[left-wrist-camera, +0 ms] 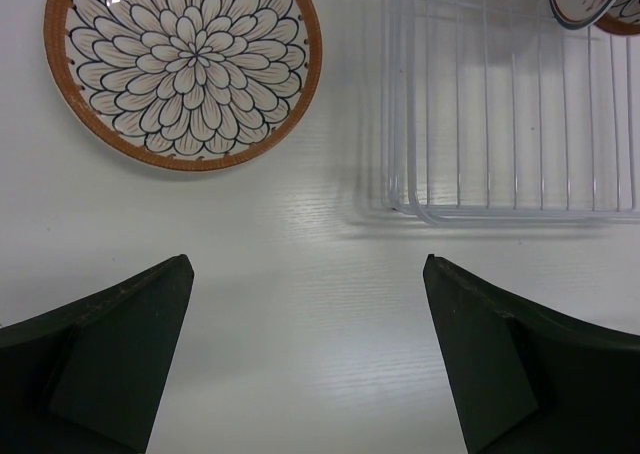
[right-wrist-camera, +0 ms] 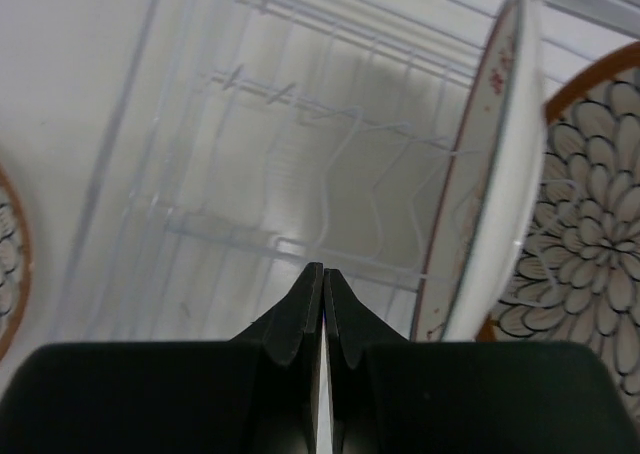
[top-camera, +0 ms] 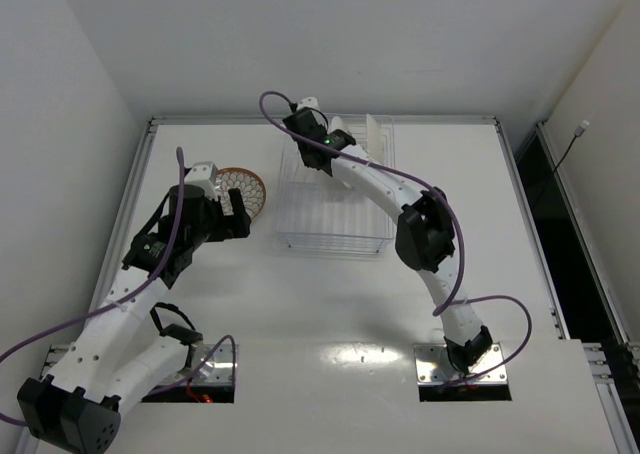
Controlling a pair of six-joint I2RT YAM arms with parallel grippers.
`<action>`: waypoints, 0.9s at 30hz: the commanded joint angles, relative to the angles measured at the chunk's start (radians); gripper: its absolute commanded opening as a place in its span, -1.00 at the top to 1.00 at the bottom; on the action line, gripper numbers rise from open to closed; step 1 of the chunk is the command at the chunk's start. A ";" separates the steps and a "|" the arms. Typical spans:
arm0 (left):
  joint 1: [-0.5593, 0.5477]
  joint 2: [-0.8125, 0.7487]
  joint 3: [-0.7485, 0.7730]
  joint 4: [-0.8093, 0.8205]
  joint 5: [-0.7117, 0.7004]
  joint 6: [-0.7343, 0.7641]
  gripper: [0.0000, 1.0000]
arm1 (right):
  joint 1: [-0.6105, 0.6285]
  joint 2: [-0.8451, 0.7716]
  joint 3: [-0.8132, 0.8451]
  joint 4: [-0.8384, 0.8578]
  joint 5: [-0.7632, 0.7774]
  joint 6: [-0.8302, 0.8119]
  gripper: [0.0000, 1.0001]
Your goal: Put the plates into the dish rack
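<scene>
The orange-rimmed plate is lying flat, and my left gripper will go to it next and close on the plate's rim [top-camera: 263, 202] [left-wrist-camera: 312, 89] at the side facing the dish rack.
One orange-rimmed plate [left-wrist-camera: 183, 69] with a white petal lattice lies flat on the table, left of the dish rack [left-wrist-camera: 500, 209]; it also shows in the top view [top-camera: 250, 186]. My left gripper [left-wrist-camera: 307, 274] is open and empty, hovering over bare table just short of it. In the right wrist view two plates stand on edge in the dish rack [right-wrist-camera: 270, 244]: one seen edge-on with a white underside [right-wrist-camera: 485, 189], and a lattice one [right-wrist-camera: 590, 264] behind it. My right gripper [right-wrist-camera: 322, 270] is shut and empty, above the rack's floor beside them.
The rack [top-camera: 335, 236] sits at the table's back centre, with the standing plates [top-camera: 376, 137] in its far right corner. My right arm [top-camera: 425, 229] stretches over the rack's right side. Walls close in behind and to the left.
</scene>
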 commanded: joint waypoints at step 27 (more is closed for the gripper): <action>-0.010 0.000 0.003 0.013 0.000 0.003 -1.00 | -0.086 -0.178 -0.085 -0.014 0.308 0.015 1.00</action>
